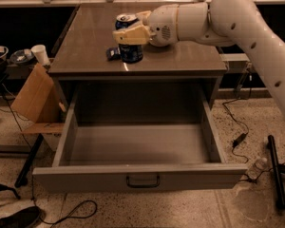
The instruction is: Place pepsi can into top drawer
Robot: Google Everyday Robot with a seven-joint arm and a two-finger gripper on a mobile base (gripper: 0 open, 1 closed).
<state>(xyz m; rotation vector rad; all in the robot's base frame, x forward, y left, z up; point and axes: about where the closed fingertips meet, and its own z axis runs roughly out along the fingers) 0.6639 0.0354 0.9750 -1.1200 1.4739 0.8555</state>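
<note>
My gripper will put the pepsi can down in the top drawer's back corner (93, 98), near the side by the cardboard box.
The pepsi can (131, 52) is dark blue with a silver top and stands upright over the front left part of the cabinet top (180, 56). My gripper (129, 34) is shut around its upper half, reaching in from the right on the white arm (237, 18). Whether the can's base touches the top I cannot tell. The top drawer (137, 144) is pulled fully out below, grey inside with nothing in it, with a dark handle (142, 180) on its front panel. The can is behind the drawer opening.
A flat dark blue snack packet (112, 54) lies on the cabinet top just left of the can. A cardboard box (32, 96), a white cup (39, 54) and bowls (20, 56) are at the left. Cables, a black rod (276, 171) and a plastic bottle (257, 167) lie on the floor at right.
</note>
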